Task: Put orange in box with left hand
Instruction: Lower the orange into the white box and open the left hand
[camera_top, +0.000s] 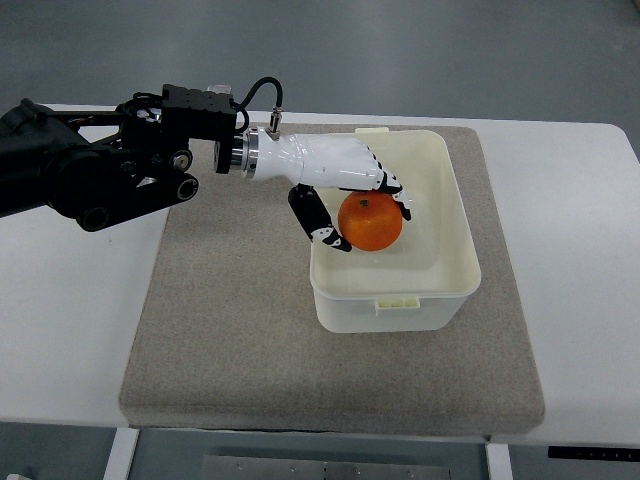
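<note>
Next, my left gripper lets go of the orange above the cream plastic box's bottom (402, 210), so the orange will drop the rest of the way.
An orange (371, 222) is held over the inside of a cream plastic box (455, 265) that stands on a grey mat. My left hand (362, 214) reaches in from the left over the box's left rim. Its white and black fingers (392, 188) curl over the top of the orange and the thumb (318, 222) sits at its left side. I cannot tell whether the orange touches the box floor. The right arm is out of view.
The grey mat (230, 330) lies on a white table (580, 260). My black left forearm (100, 165) stretches across the table's back left. The table's front edge runs along the bottom of the view.
</note>
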